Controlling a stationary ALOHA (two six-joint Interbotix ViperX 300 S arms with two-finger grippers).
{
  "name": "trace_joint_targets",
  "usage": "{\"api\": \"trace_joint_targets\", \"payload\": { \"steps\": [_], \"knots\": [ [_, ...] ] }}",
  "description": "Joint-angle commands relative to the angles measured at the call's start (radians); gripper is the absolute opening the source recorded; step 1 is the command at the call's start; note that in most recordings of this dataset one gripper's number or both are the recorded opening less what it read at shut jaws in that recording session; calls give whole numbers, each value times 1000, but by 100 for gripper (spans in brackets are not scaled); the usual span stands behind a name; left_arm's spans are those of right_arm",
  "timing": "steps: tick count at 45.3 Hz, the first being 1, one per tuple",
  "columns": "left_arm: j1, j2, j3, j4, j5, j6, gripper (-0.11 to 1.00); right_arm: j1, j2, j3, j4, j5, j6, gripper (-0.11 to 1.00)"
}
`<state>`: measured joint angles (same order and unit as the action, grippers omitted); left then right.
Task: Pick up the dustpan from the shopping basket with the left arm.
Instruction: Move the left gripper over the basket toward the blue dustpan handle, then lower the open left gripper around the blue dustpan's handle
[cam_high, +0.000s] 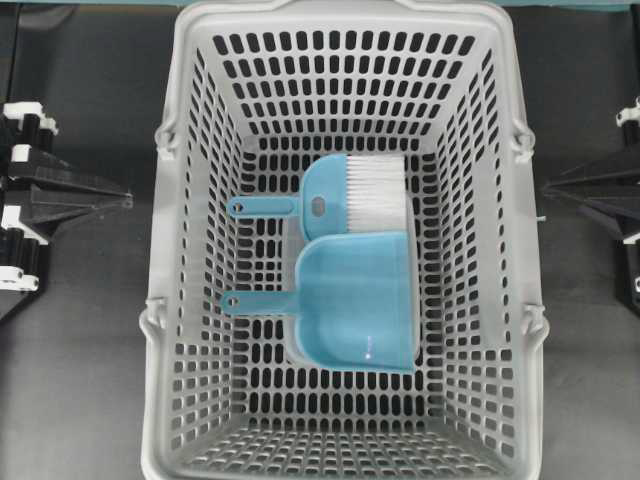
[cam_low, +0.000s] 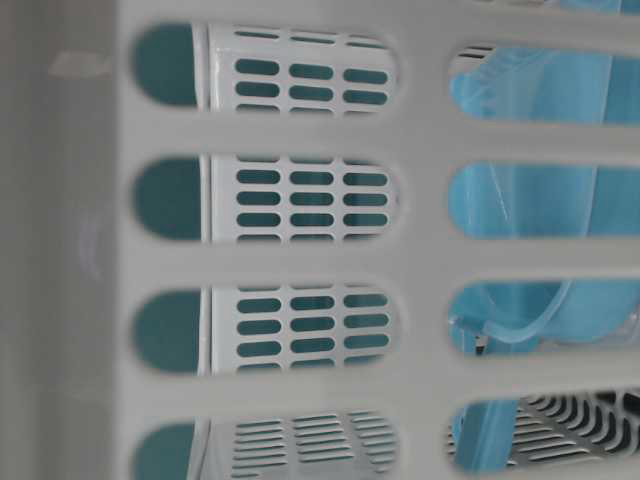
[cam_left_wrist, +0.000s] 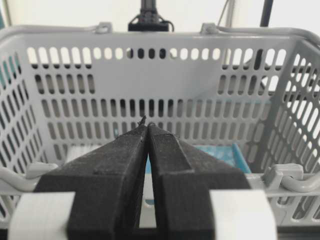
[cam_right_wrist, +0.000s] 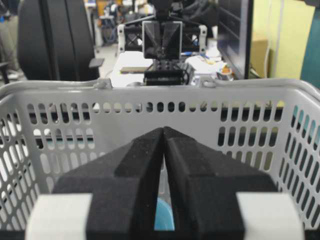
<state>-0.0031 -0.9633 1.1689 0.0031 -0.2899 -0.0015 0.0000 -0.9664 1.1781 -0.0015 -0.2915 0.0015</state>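
The left gripper needs to grasp the light blue dustpan's handle at the handle's end (cam_high: 282, 303) beside the dustpan's wide scoop.
The light blue dustpan (cam_high: 360, 300) lies flat on the floor of the grey shopping basket (cam_high: 190, 300), its thin handle (cam_high: 255, 300) pointing to the view's left. It also shows in the table-level view (cam_low: 530, 200) and the left wrist view (cam_left_wrist: 220, 152). My left gripper (cam_high: 128, 201) is shut and empty, outside the basket's left wall; in its wrist view the fingertips (cam_left_wrist: 147, 125) meet. My right gripper (cam_high: 548, 188) is shut and empty outside the right wall, its tips (cam_right_wrist: 163, 129) together.
A blue hand brush with white bristles (cam_high: 360, 195) lies just behind the dustpan, its handle (cam_high: 260, 206) also pointing left. The basket's high slotted walls surround both. Dark table surface (cam_high: 80, 380) lies on either side.
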Motion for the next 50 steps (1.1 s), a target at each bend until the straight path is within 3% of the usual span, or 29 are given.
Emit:
{"api": "trace_joint_targets", "payload": {
  "steps": [1,5,15,32,35,45,50],
  "knots": [
    [-6,11,-78,43,91,-14,6,3,6,-20,8,-2,9,0],
    [-9,26,-160,43,245,-21,0,12,-6,-32,26,67,23,0],
    [-38,123,-377,43,578,-23,0,34,-44,-78,25,328,67,0],
    [-57,405,-706,43,969,-9,0,34,-124,-109,25,581,67,2],
    [-60,451,-750,43,1014,-12,0,34,-132,-112,25,614,67,11],
    [-71,591,-876,43,1150,-23,1,35,-133,-107,25,655,69,74],
    [-74,670,-954,43,1232,-25,14,35,-140,-106,25,658,69,81]
  ]
}}
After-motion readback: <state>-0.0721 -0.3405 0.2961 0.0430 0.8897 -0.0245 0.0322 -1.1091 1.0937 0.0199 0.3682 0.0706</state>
